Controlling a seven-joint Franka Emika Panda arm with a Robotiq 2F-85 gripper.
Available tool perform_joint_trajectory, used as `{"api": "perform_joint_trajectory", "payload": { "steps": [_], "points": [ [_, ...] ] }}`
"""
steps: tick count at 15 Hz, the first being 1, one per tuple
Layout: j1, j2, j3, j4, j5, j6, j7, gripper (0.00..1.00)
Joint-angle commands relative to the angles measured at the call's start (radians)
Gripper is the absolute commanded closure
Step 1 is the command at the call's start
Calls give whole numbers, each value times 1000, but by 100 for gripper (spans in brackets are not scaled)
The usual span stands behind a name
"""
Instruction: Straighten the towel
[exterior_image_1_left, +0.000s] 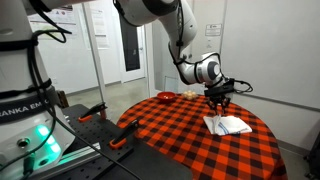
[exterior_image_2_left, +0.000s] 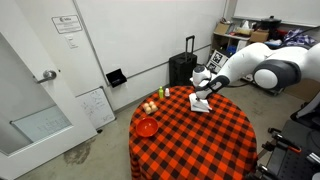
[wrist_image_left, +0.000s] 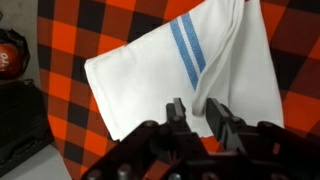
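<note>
I can see the striped end doubled over the towel while a raised fold sits loose between my part-open gripper's fingers, so I should take the striped end's edge (wrist_image_left: 221, 48), lift it and unfold it.
A white towel with blue stripes (wrist_image_left: 150, 70) lies rumpled on the round table with a red and black checked cloth (exterior_image_1_left: 170, 135). It shows in both exterior views (exterior_image_1_left: 228, 125) (exterior_image_2_left: 200, 104), on the far side of the table. My gripper (wrist_image_left: 196, 112) sits right over the towel's near edge. Its fingers are part open, with a raised fold of the towel loose between them. The gripper also shows in both exterior views (exterior_image_1_left: 219, 103) (exterior_image_2_left: 203, 95), pointing down at the towel.
A red bowl (exterior_image_2_left: 147, 127) and some eggs (exterior_image_2_left: 150, 107) sit on the table (exterior_image_2_left: 190, 145) apart from the towel. A black suitcase (exterior_image_2_left: 182, 68) stands by the wall. Clamps and equipment (exterior_image_1_left: 95, 112) lie beside the table.
</note>
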Motion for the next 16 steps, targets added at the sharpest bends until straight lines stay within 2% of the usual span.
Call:
{"api": "perform_joint_trajectory", "payload": {
  "steps": [1,6,7,9,16],
  "points": [
    [-12,-7,29,-1,13,-39,-53,98],
    [-10,-1,38,-11,12,-69,-70,99],
    [-10,-1,38,-14,13,-74,-67,73],
    [-10,1,40,-13,11,-90,-74,65],
    [-14,6,48,-9,16,-134,-89,13]
  ]
}}
